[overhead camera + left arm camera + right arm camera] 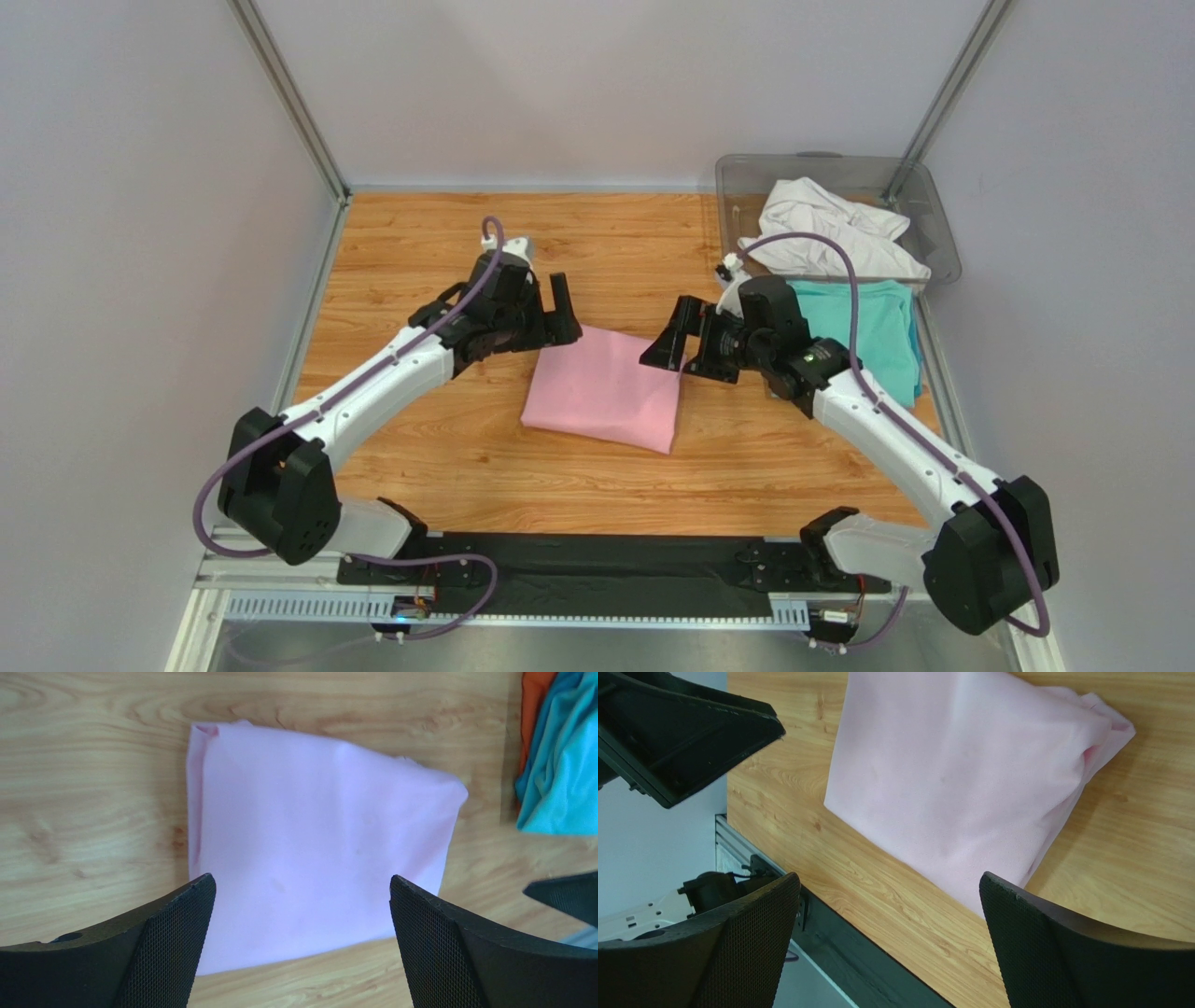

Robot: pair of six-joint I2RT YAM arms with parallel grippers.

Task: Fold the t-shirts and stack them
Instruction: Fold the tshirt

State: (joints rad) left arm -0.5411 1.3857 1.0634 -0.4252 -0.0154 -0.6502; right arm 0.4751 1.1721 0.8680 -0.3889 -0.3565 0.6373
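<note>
My right gripper is to take hold next of the light pink t-shirt at the middle of its edge (675,405) (1057,820) facing the teal t-shirt.
The light pink t-shirt (608,388) lies folded into a rectangle in the middle of the wooden table; it also shows in the left wrist view (316,847) and the right wrist view (962,777). The teal t-shirt (863,329) lies folded at the right, partly under the right arm. The white t-shirt (835,227) is crumpled in the bin. My left gripper (561,311) is open and empty at the pink shirt's left far corner. My right gripper (671,340) is open and empty at its right edge.
A clear grey plastic bin (744,175) stands at the back right corner. An orange cloth edge (533,700) shows beside the teal shirt. A black rail (603,567) runs along the near table edge. White walls surround the table.
</note>
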